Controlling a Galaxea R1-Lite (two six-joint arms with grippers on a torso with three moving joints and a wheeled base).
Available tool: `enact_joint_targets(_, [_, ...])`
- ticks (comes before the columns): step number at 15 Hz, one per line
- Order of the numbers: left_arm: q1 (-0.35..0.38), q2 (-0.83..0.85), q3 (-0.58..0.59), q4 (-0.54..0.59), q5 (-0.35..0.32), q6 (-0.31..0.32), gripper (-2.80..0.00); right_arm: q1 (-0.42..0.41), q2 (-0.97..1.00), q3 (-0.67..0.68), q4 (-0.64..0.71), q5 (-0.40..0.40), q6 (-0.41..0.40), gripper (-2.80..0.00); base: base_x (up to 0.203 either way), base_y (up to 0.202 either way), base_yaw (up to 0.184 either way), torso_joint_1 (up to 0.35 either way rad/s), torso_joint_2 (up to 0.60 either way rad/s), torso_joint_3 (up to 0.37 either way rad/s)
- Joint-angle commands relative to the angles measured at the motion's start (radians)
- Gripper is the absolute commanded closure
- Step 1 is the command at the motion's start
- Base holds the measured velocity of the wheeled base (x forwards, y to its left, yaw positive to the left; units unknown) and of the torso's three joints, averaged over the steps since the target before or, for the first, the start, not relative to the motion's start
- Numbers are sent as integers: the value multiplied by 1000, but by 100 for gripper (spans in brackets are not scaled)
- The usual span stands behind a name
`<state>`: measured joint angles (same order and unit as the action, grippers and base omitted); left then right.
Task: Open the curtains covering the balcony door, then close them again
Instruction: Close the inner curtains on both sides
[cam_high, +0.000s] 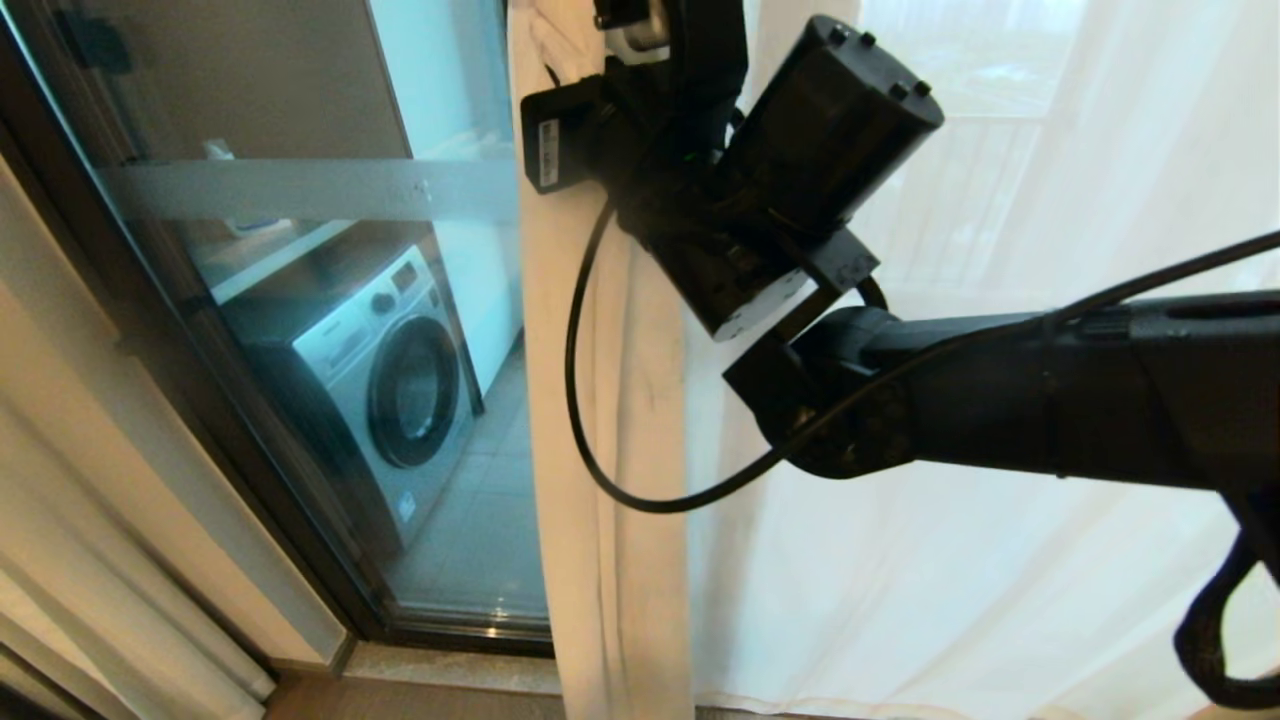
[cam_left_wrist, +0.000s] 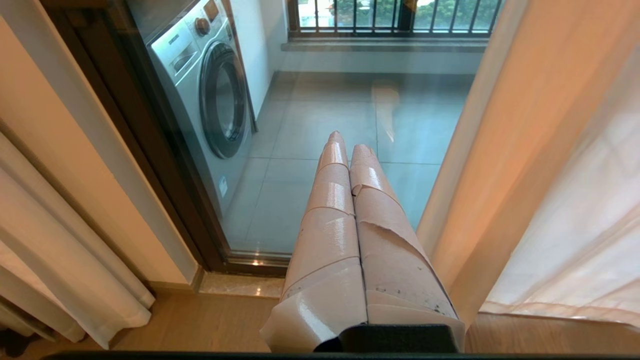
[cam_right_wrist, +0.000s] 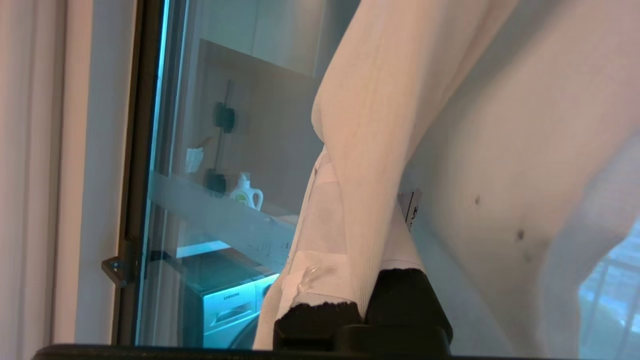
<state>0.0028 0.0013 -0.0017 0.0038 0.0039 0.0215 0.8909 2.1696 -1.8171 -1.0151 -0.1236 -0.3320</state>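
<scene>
Next, I release the curtain's hemmed edge, now hanging beside the uncovered glass, with my right gripper against the sheer white cloth (cam_high: 722, 48), farther from the washing machine.
The sheer white curtains (cam_high: 1000, 500) hang over the right part of the balcony door (cam_high: 330, 300). Their hemmed edge (cam_high: 610, 450) falls down the middle of the head view. The glass to its left is uncovered, with a frosted band (cam_high: 320, 190) across it. My right arm (cam_high: 1000, 400) reaches in from the right, up to that edge. In the right wrist view my right gripper (cam_right_wrist: 365, 200) is shut on a fold of the curtain (cam_right_wrist: 380, 100), and the cloth runs up between its taped fingers (cam_right_wrist: 315, 240). My left gripper (cam_left_wrist: 349, 142) is shut and empty, low down, pointing at the door's glass (cam_left_wrist: 325, 100).
A washing machine (cam_high: 400, 390) stands behind the glass, and a detergent bottle (cam_right_wrist: 245, 192) sits on a shelf above it. The dark door frame (cam_high: 200, 380) and another pale curtain (cam_high: 80, 560) are at the left. Wooden floor (cam_left_wrist: 200, 320) runs up to the sill. A black-barred railing window (cam_left_wrist: 395, 15) is across the balcony.
</scene>
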Motion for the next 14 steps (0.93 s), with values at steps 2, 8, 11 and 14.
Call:
enact_joint_targets(2, [0, 0, 0, 0, 1, 0, 0, 0, 19, -5, -2, -1, -4, 0, 0, 0, 0, 0, 0, 0])
enact_joint_targets(8, [0, 0, 0, 1, 1, 0, 0, -75, -38, -4, 19, 1, 1, 0, 0, 0, 0, 0, 0, 0])
enact_joint_targets(11, [0, 0, 0, -1, 1, 0, 0, -128, -48, -7, 36, 8, 4, 0, 0, 0, 0, 0, 0, 0])
enact_joint_targets(14, [0, -1, 0, 0, 1, 0, 0, -172, -44, -5, 38, 7, 5, 0, 0, 0, 0, 0, 0, 0])
